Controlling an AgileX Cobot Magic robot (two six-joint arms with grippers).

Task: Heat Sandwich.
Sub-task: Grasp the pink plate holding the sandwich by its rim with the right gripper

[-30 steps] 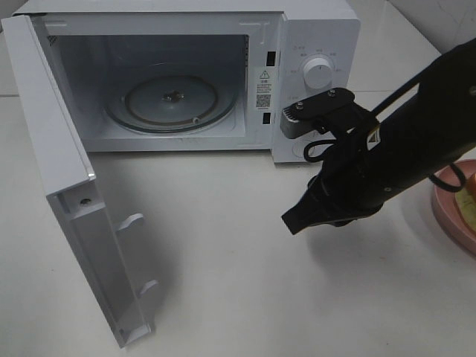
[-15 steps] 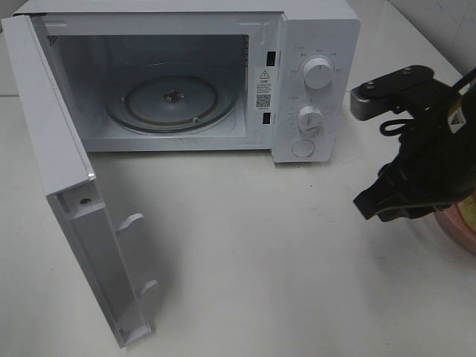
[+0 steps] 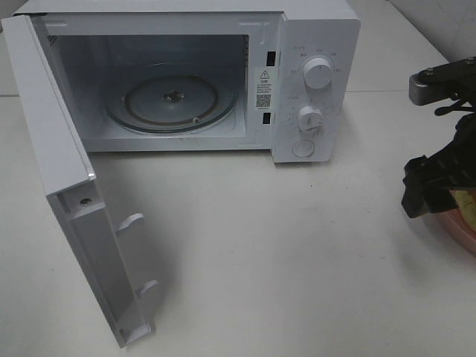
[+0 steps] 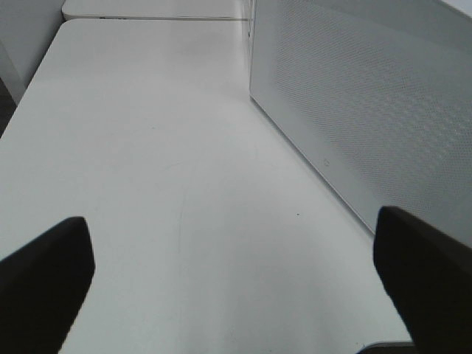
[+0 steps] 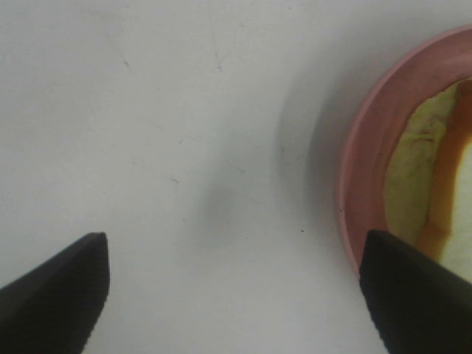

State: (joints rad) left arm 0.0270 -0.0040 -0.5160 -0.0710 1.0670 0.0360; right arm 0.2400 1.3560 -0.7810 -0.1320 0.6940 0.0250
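Next, I lower my right gripper to the pink plate's rim (image 3: 441, 222) (image 5: 344, 184), beside the pale yellow-green layer of the sandwich, and close it there.
The sandwich (image 5: 417, 173) lies on a round pink plate (image 5: 359, 173); only its pale yellow-green layer and tan crust show at the frame's edge. In the high view a sliver of the sandwich (image 3: 468, 202) and the plate (image 3: 455, 232) sit at the far right edge. My right gripper (image 3: 416, 195) hovers at the plate's left rim, open and empty; the right wrist view shows it (image 5: 228, 295) with jaws wide apart, one finger (image 5: 417, 295) over the plate's rim. My left gripper (image 4: 236, 287) is open and empty above bare table. It is out of the high view.
The white microwave (image 3: 316, 44) stands at the back with its door (image 3: 67, 186) swung open to the left and a glass turntable (image 3: 171, 100) inside. The door's perforated outer face (image 4: 369, 96) is beside my left gripper. The white table (image 3: 282, 253) stretches in front.
My right arm has swung right, from in front of the microwave's control panel to the pink plate's left rim. The dials now show. The microwave and door have not moved.
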